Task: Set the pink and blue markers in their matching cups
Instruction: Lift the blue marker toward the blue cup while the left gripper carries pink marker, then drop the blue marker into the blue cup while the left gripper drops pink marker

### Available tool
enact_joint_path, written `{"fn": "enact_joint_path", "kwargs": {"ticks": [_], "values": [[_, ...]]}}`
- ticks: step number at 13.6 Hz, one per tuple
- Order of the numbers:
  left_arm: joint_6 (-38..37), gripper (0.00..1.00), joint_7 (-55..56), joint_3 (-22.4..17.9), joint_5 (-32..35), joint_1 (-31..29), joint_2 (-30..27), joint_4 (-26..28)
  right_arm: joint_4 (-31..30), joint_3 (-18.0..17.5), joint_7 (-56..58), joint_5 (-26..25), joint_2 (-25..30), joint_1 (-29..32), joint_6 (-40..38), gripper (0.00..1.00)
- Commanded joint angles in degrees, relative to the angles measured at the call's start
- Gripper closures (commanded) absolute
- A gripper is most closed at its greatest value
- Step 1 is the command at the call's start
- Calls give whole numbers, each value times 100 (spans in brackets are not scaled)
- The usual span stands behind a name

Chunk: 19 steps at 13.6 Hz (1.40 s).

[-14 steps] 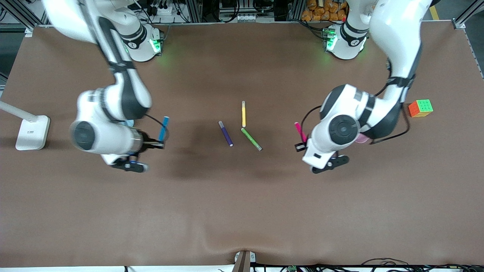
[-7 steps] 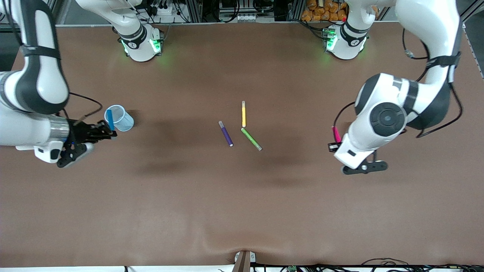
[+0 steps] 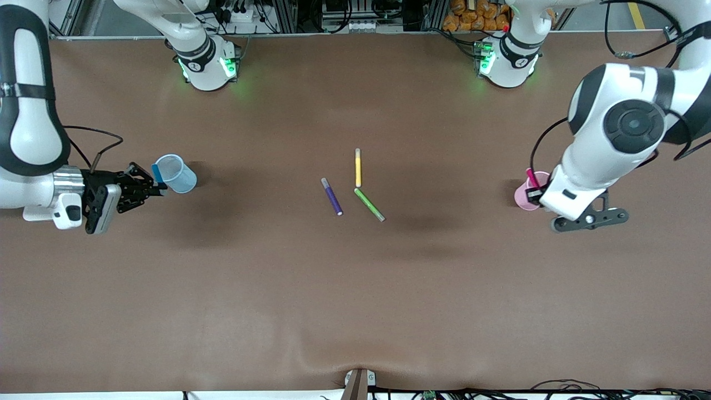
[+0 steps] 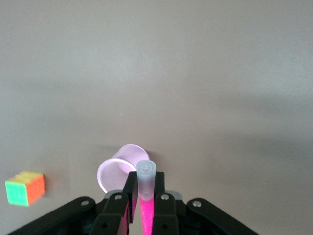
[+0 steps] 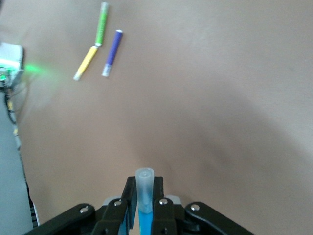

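Observation:
Next, I release the pink marker from my left gripper down inside the light pink cup [image 3: 535, 190] [image 4: 119, 172] on the table.
My right gripper [image 3: 159, 188] is shut on the blue marker [image 3: 156, 173] and holds it upright at the rim of the light blue cup [image 3: 178, 174], at the right arm's end of the table. The right wrist view shows the marker [image 5: 145, 215] with its grey end up, between the fingers [image 5: 164, 215]. My left gripper [image 3: 534, 192] is shut on the pink marker [image 3: 531, 178] and holds it over the rim of the light pink cup [image 3: 522, 198]. The left wrist view shows that marker [image 4: 145, 205] between the fingers, with the pink cup [image 4: 115, 172] just below.
A dark purple marker [image 3: 331, 196], a yellow marker [image 3: 358, 168] and a green marker [image 3: 369, 205] lie at the table's middle. A colourful cube [image 4: 25, 188] shows in the left wrist view near the pink cup.
Both arms have swung outward from the middle. The right gripper has carried the blue marker to the blue cup. The left gripper has carried the pink marker to the pink cup.

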<state>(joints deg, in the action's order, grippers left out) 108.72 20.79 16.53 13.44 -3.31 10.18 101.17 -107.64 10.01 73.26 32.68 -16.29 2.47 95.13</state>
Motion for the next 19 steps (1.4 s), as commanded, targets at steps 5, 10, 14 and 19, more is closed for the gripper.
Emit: {"fn": "enact_joint_path", "kwargs": {"ticks": [5,10,14,19], "values": [[2685,100,-899,61,106,-888,-1114,2686,-793,-104,1839,599,197,517,23,100],[3779,100,-1288,61,97,-1145,-834,3137,-968,-113,2656,661,13,781,23,100],[3858,100,-1288,61,88,-1137,-745,3163,-1126,-104,2957,828,-208,904,6,100],[3867,100,-1288,70,36,-1137,-605,3251,-1110,-96,2887,828,-243,957,-170,36]]}}
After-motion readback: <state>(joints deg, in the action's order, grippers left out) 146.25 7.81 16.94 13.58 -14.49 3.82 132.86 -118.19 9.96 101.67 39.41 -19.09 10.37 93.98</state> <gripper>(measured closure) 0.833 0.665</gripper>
